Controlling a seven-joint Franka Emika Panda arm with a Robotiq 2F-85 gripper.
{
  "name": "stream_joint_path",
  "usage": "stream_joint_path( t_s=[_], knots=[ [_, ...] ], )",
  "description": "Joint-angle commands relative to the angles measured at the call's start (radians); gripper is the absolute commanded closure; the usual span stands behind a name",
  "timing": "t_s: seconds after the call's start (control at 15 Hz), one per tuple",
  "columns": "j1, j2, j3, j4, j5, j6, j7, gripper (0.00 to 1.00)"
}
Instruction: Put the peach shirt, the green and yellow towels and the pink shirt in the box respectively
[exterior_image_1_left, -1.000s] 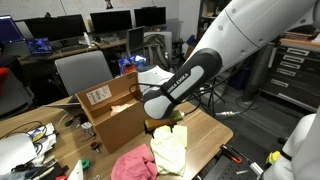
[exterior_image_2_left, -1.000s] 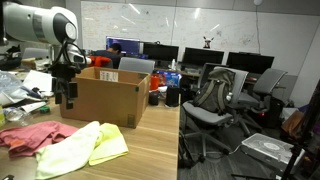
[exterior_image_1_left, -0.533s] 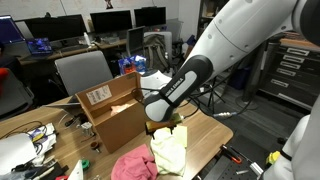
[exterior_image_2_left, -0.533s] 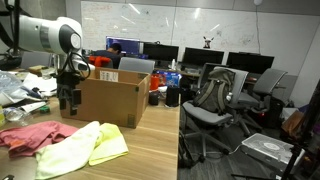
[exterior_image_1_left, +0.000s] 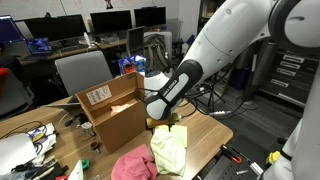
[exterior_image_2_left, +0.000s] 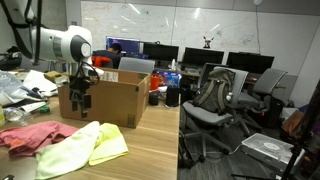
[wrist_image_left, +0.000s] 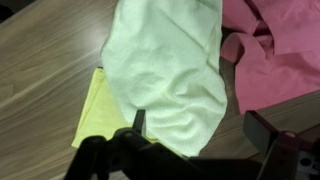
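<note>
The green towel's end (exterior_image_1_left: 162, 135) (wrist_image_left: 190, 121) nearest the cardboard box, lying between the yellow towel and the pink shirt, will be gripped by my gripper as it closes.
A pale green towel (wrist_image_left: 165, 60) lies on the wooden table and partly covers a yellow towel (wrist_image_left: 95, 112). The pink shirt (wrist_image_left: 275, 50) lies crumpled beside them. In both exterior views the towels (exterior_image_2_left: 75, 150) (exterior_image_1_left: 170, 150) and the pink shirt (exterior_image_2_left: 28, 135) (exterior_image_1_left: 133, 165) lie in front of the open cardboard box (exterior_image_2_left: 110, 100) (exterior_image_1_left: 110, 115). My gripper (wrist_image_left: 200, 125) is open and empty. It hangs above the edge of the green towel, just in front of the box (exterior_image_2_left: 80, 103). The peach shirt shows inside the box.
The table (exterior_image_2_left: 150, 160) ends close to the right of the towels. Clutter and cables lie at its far end (exterior_image_2_left: 20, 90). Office chairs (exterior_image_2_left: 215, 105) and desks with monitors stand beyond the table. A grey chair (exterior_image_1_left: 80, 70) stands behind the box.
The arm has moved a little sideways, and the gripper has come a little lower. The cloths have not moved.
</note>
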Motion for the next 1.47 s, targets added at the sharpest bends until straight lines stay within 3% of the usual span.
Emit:
stream_joint_path(
  t_s=[0.0,0.87,1.4],
  knots=[
    [0.008,0.069,-0.014,0.055,0.018,0.041,-0.013,0.00],
    [0.014,0.127,-0.056,0.056,0.031,0.073,0.004,0.00],
    [0.011,0.174,-0.048,0.062,0.071,0.098,-0.015,0.00]
  ],
)
